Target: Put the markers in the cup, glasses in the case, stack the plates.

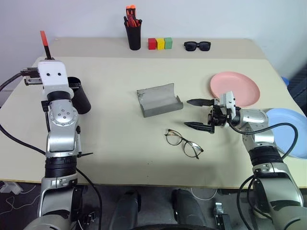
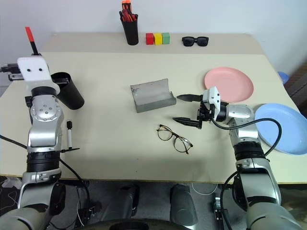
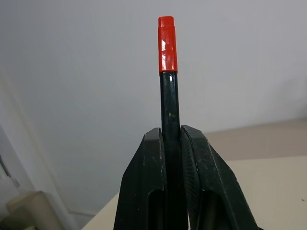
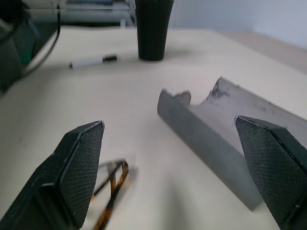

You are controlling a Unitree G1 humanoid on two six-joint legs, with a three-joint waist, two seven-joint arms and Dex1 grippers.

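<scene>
The black marker will drop from my left gripper inside the wide black cup (image 1: 73, 82), red end up.
My left gripper (image 3: 171, 132) is shut on a black marker with a red end (image 3: 168, 72), held upright above the table's left side; its red tip (image 1: 44, 37) rises just left of the wide black cup (image 1: 79, 96). A shorter white marker with a black cap (image 2: 70, 134) lies on the table nearer than the cup. The grey case (image 1: 158, 99) lies open mid-table, and the wire-framed glasses (image 1: 183, 142) lie in front of it. My right gripper (image 1: 197, 114) is open, pointing left just right of both. The pink plate (image 1: 235, 88) and blue plate (image 1: 290, 132) lie apart at the right.
At the back edge stand a narrow black holder with orange-capped markers (image 1: 133, 33), three coloured blocks (image 1: 159, 43) and black sunglasses (image 1: 197, 45). The blue plate overhangs the table's right edge.
</scene>
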